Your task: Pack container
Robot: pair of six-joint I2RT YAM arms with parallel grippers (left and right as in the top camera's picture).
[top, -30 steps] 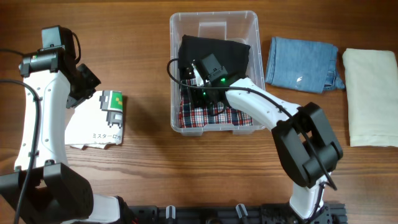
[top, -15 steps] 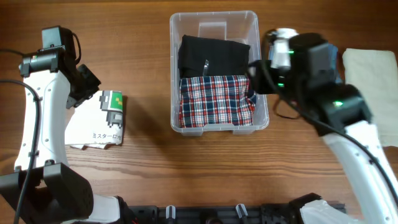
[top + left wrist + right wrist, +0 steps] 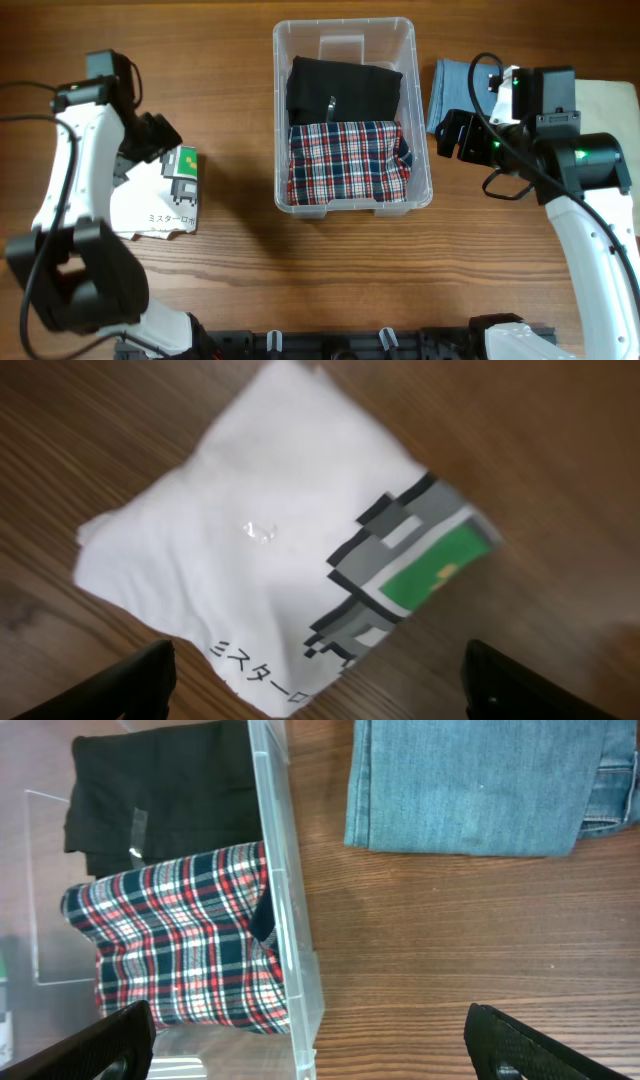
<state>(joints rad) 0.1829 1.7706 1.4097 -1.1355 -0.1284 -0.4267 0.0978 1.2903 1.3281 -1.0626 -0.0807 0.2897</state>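
Observation:
I will next close my left gripper on the white T-shirt's folded edge (image 3: 195, 179) (image 3: 398, 616), at the end of the green print nearest the lettering.
The clear container (image 3: 345, 22) stands at the table's middle back, holding a folded black garment (image 3: 343, 88) and a red plaid garment (image 3: 345, 162) in front of it. Just right of the bin hovers my right gripper (image 3: 455, 135), open and empty. In the right wrist view the right gripper (image 3: 310, 1055) straddles the container wall (image 3: 285, 900), with the plaid garment (image 3: 180, 940) on one side and bare wood on the other. My left gripper (image 3: 150, 140) hangs open over a folded white T-shirt (image 3: 160, 200) with a pixel print. The left gripper (image 3: 320, 700) holds nothing above that T-shirt (image 3: 240, 540).
Folded blue jeans (image 3: 455, 85) lie right of the bin, partly under my right arm; the jeans (image 3: 480, 785) fill the top of the right wrist view. A cream folded cloth (image 3: 612, 105) lies at the far right.
My right gripper let go of the plaid garment inside the bin, rose out to the bin's right side and opened. The left gripper stayed open and shifted towards the white T-shirt.

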